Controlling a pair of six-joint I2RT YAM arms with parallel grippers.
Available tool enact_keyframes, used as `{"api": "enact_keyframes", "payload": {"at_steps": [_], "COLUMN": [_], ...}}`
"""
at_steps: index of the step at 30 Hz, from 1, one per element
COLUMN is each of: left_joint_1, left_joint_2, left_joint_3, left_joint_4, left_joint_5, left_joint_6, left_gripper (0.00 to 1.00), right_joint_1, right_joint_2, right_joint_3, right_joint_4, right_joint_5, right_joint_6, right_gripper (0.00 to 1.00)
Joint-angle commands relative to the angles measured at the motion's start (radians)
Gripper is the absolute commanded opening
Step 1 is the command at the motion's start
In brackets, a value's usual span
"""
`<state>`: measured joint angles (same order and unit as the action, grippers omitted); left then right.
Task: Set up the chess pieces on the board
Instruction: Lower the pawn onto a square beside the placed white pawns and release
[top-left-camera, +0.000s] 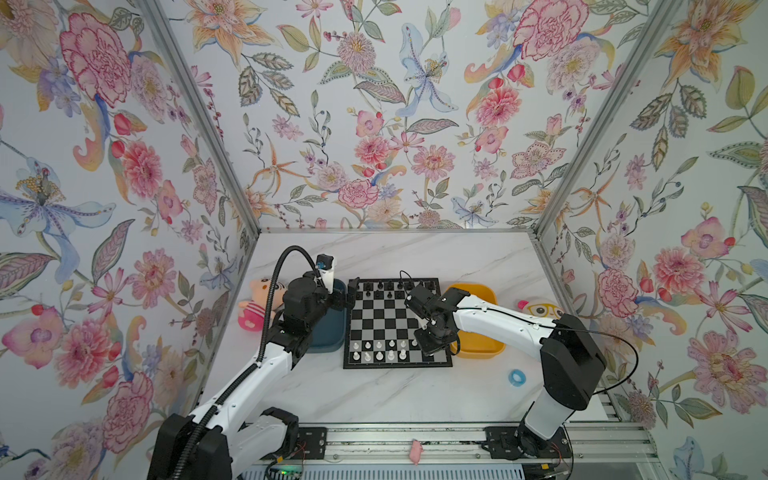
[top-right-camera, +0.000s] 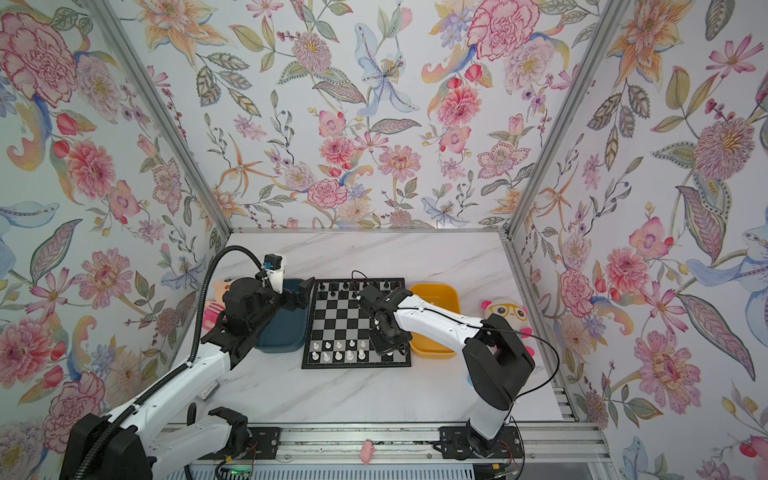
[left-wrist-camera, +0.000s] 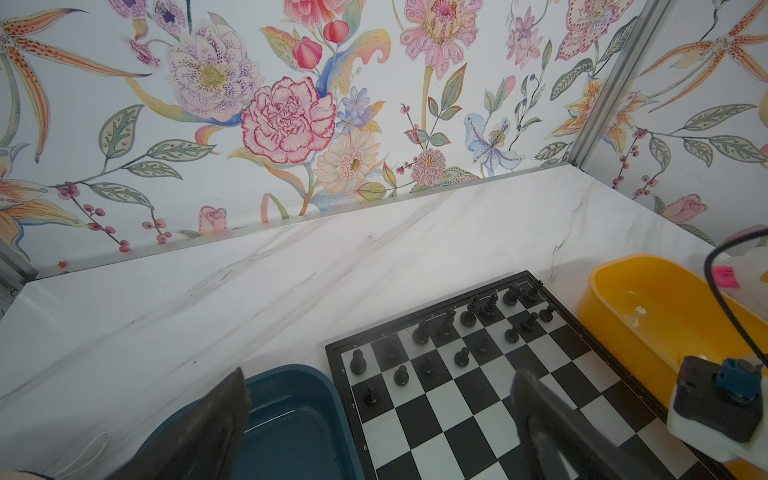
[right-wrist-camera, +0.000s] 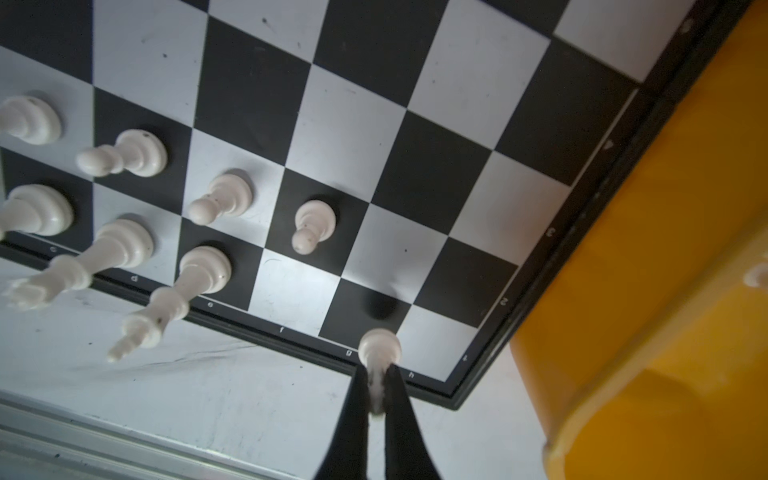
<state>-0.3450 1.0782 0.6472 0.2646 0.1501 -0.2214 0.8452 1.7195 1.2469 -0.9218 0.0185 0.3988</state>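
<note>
The robot's right gripper will set the small white chess piece down on the nearest row's dark square marked g (top-left-camera: 429, 357) (right-wrist-camera: 377, 321). The piece is held just above a dark square.
The board (top-left-camera: 397, 365) (top-right-camera: 355, 365) lies mid-table in both top views. Several white chess pieces (top-left-camera: 379, 351) (right-wrist-camera: 313, 224) stand on its two near rows, toward the left. My right gripper (top-left-camera: 430, 349) (right-wrist-camera: 377, 370) hangs over the board's near right corner, shut on a small white chess piece (right-wrist-camera: 380, 347). That piece is held base down, just above a dark square (right-wrist-camera: 365, 307) of the nearest row. My left gripper (top-left-camera: 352, 291) (left-wrist-camera: 380, 390) is open and holds nothing. It hovers over the board's far left edge beside the teal tray (left-wrist-camera: 299, 415).
Black chessmen (top-left-camera: 386, 289) (left-wrist-camera: 469, 320) fill the board's far rows. A yellow tray (top-left-camera: 478, 349) right of the board holds a white piece (right-wrist-camera: 756, 276). Plush toys (top-left-camera: 259, 307) (top-left-camera: 540, 307) sit at both sides. A blue ring (top-left-camera: 516, 377) lies near right.
</note>
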Motion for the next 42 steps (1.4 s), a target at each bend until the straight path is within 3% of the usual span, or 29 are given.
{"api": "enact_keyframes", "payload": {"at_steps": [1, 22, 25, 30, 42], "left_joint_1": [0.007, 0.009, 0.008, 0.009, 0.009], "left_joint_2": [-0.026, -0.04, -0.04, -0.042, -0.048], "left_joint_3": [-0.014, -0.023, -0.023, -0.021, -0.021], "left_joint_4": [0.014, 0.01, 0.01, 0.011, 0.007], "left_joint_5": [0.007, 0.001, 0.002, 0.008, 0.003], "left_joint_6": [-0.004, -0.001, -0.001, -0.004, 0.001], "left_gripper": [0.99, 0.99, 0.99, 0.99, 0.99], "right_joint_1": [0.007, 0.018, 0.021, 0.024, 0.023], "right_joint_2": [0.018, 0.043, 0.039, 0.024, -0.081], "right_joint_3": [-0.016, -0.056, -0.056, -0.053, 0.013], "right_joint_4": [0.011, 0.055, 0.055, 0.055, 0.025], "right_joint_5": [0.016, -0.002, -0.002, 0.001, 0.049], "right_joint_6": [0.018, 0.031, 0.034, 0.036, 0.045], "right_gripper": [0.0, 0.0, 0.11, 0.21, 0.3]}}
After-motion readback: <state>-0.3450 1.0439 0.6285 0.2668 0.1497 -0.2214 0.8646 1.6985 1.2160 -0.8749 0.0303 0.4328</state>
